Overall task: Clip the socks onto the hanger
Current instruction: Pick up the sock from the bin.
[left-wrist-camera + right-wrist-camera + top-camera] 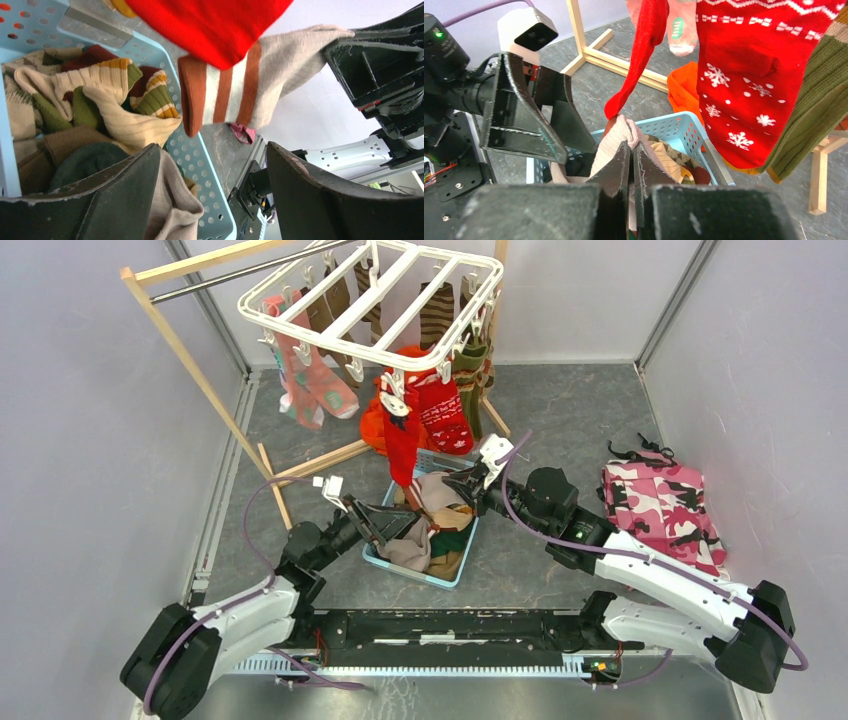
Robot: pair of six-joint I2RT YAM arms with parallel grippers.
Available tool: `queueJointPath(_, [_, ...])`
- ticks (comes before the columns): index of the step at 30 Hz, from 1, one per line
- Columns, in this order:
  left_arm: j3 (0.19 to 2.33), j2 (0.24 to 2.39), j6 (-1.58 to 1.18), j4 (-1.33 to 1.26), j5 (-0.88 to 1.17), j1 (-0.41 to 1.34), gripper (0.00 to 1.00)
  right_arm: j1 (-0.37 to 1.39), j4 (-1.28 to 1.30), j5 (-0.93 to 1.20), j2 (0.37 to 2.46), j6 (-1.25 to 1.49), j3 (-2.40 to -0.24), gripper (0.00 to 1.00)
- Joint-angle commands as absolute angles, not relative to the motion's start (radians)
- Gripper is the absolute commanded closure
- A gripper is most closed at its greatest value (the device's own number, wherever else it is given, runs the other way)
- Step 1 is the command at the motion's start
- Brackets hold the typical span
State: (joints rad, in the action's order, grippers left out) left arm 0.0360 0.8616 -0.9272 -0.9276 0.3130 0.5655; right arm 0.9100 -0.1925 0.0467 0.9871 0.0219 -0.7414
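My right gripper is pinching the sock by its beige fabric. My left gripper will take the sock's striped end point(194, 96) and hand that end to my right gripper.
A pale beige sock with reddish-brown stripes point(235, 90) hangs over the basket, and my right gripper point(633, 147) is shut on its fabric point(621, 135). In the top view that gripper point(458, 485) sits above the basket's far end. My left gripper point(215, 165) stands open just below the hanging sock, nothing between its fingers; another beige sock point(170, 205) lies against its left finger. It hovers over the basket's left side point(385, 525). The white hanger point(370, 300) hangs from the wooden stand at the back, with several socks clipped round it.
The light-blue basket point(440, 580) holds mixed brown, green and beige socks point(90, 100). Bright red socks point(744, 75) hang from the hanger's near clips, close above both grippers. The wooden stand's foot point(310, 465) lies left of the basket. A pink camouflage garment point(660, 505) lies at right.
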Motion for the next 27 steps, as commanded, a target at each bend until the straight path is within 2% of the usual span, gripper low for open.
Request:
queueJointPath(1, [0.096,0.924,-0.975,-1.084,0.297,0.571,0.18,0.915,-0.265,0.091,0.969,0.064,-0.744,0.98])
queueJointPath(7, [0.137,1.037,-1.03,-1.223,0.341,0.571,0.25,0.915,-0.276,0.105,0.959,0.082,-0.736,0.98])
queueJointPath(11, [0.153,1.077,-1.048,-1.266,0.362,0.571,0.37,0.914,-0.274,0.101,0.95,0.081,-0.738,0.98])
queueJointPath(21, [0.165,1.04,-0.997,-1.214,0.393,0.571,0.92,0.913,-0.249,0.056,0.939,0.068,-0.732,0.99])
queueJointPath(24, [0.164,1.007,-0.957,-1.159,0.383,0.571,0.96,0.914,-0.247,0.055,0.938,0.068,-0.73,0.99])
queueJointPath(27, [0.178,0.973,-0.909,-1.051,0.367,0.571,0.95,0.914,-0.249,0.058,0.939,0.07,-0.729,0.99])
